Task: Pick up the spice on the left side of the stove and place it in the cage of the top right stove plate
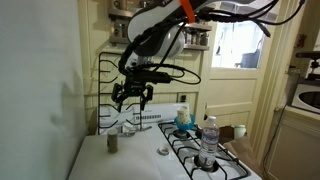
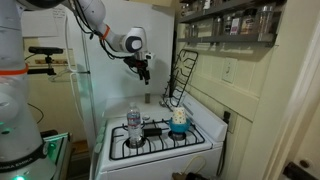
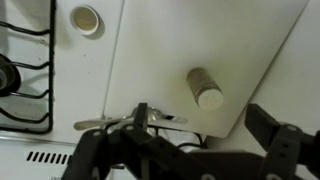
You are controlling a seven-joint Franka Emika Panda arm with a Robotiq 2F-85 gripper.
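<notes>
The grey spice shaker beside the stove has the top end point(image 1: 112, 136) point(image 3: 208, 97) that my gripper will go to next and close on.
The spice point(image 1: 113, 143) is a small narrow tan shaker standing on the white surface left of the stove; it also shows in the wrist view point(image 3: 204, 87) and, tiny, in an exterior view point(image 2: 147, 98). My gripper point(image 1: 132, 96) hangs open and empty above it, a little behind; it also shows in the other views point(image 2: 145, 72) point(image 3: 200, 122), with the shaker just ahead of the jaws. The white stove point(image 1: 168, 152) carries black wire burner grates point(image 1: 190, 140) point(image 2: 160, 130). I cannot tell which grate rings the top right plate.
A clear water bottle point(image 1: 209, 140) point(image 2: 134, 125) and a blue-and-white item point(image 1: 182, 118) point(image 2: 178, 120) stand on the grates. A tall grate panel leans upright at the back. A metal piece point(image 3: 120, 122) lies near the shaker. A grate corner point(image 3: 25, 60) shows in the wrist view.
</notes>
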